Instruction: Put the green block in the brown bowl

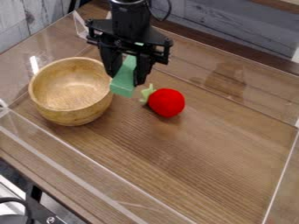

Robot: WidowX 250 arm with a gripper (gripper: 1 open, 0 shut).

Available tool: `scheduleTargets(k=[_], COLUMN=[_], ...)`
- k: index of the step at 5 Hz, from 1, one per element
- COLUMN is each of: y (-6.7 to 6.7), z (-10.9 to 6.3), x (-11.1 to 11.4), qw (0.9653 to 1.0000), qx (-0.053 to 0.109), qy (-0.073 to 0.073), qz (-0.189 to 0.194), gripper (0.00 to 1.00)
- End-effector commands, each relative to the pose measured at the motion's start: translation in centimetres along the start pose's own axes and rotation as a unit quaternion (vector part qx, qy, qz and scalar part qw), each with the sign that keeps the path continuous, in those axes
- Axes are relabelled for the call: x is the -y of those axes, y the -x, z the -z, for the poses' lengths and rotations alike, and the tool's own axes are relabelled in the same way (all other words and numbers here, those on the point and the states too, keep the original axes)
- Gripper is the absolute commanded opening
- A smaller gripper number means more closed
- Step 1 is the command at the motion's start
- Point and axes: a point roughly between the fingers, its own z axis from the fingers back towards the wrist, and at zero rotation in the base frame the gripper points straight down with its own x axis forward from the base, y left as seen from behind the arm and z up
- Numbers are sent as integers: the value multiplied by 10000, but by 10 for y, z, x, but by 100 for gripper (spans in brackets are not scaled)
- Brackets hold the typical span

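Next, I open my gripper to let the green block go on the bottom of the brown bowl (63, 96), close to the middle of the bowl. The block now hangs beside the bowl's rim.
The green block (125, 80) is a mint-green bar held upright between the black fingers of my gripper (128, 72), which is shut on it and points straight down. Its lower end hangs well above the table, right beside the right rim of the brown bowl (72, 90) and higher than it. The round wooden bowl sits at the left with nothing inside it.
A red strawberry-like toy (166, 102) with a green leaf lies just right of the gripper on the wooden table (222, 149). Clear plastic walls (140, 197) run along the table's front and sides.
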Motion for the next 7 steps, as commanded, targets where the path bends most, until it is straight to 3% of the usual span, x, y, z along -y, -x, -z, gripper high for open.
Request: scheduleTargets(k=[1,4,7], y=[-11,-15,-3], z=[-13,-12,0], x=[-2,0,-74], qw=[9995,9990,9951], qx=[263,314,269], qy=[-23,-103,-190], qz=[-180,-299,-927], gripper=[0,0,0])
